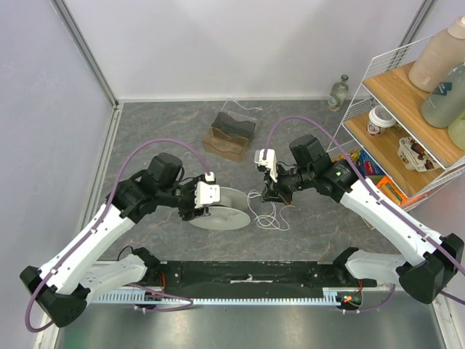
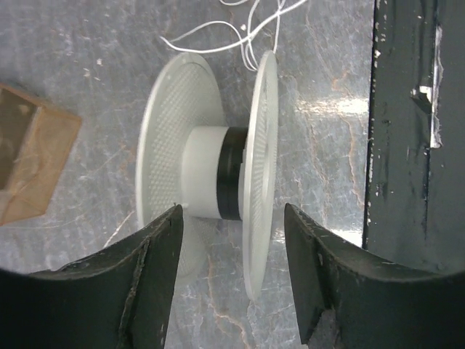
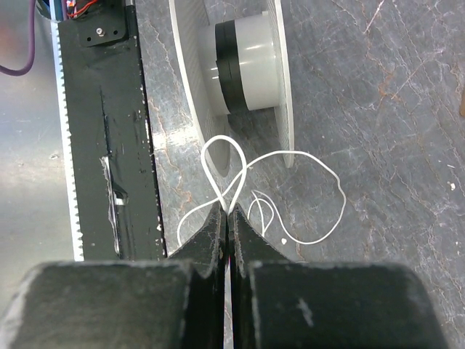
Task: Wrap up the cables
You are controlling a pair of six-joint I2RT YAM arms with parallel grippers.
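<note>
My left gripper is at the spool's near disc while the cable is loose from the spool, so it should leave that disc and pinch the cable against the spool's far disc (image 1: 235,197) before wrapping.
A thin white cable (image 1: 272,215) lies in loose loops on the grey table, right of a white spool (image 1: 221,209). In the right wrist view my right gripper (image 3: 229,212) is shut on the cable (image 3: 290,156), with a small loop rising from its tips towards the spool (image 3: 243,65). In the top view the right gripper (image 1: 269,193) sits just above the loops. My left gripper (image 2: 232,222) is open, its fingers either side of the spool (image 2: 211,171) near one flange edge, not touching it. Cable curls (image 2: 240,33) show beyond the spool. The left gripper (image 1: 201,211) is at the spool's left edge.
A brown and dark grey open-topped box (image 1: 231,135) stands behind the spool. A wire shelf (image 1: 407,109) with bottles and jars is at the right. A small bottle (image 1: 338,92) stands at the back wall. A black rail (image 1: 247,276) runs along the near edge.
</note>
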